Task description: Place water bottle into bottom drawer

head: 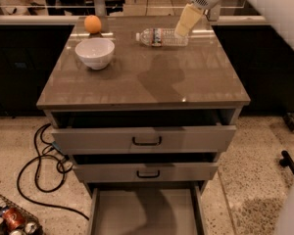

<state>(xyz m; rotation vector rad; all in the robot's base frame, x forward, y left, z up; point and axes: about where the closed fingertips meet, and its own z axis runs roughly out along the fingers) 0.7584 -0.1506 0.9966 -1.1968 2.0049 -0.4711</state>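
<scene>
My gripper will grip around the middle of the water bottle (162,37), between the bottle's white cap and its bottom end.
The water bottle (161,36) lies on its side at the back of the cabinet top, white cap to the left. The gripper (186,22) hangs from the arm at the upper right, its pale finger just over the bottle's right end. The bottom drawer (146,212) is pulled far out at the bottom of the view, with nothing lying in the part that shows.
A white bowl (95,53) and an orange (92,24) stand at the back left of the cabinet top (147,77). The two upper drawers (146,139) are pulled slightly out. Black cables (39,165) and a wire basket with cans (12,219) lie on the floor at the left.
</scene>
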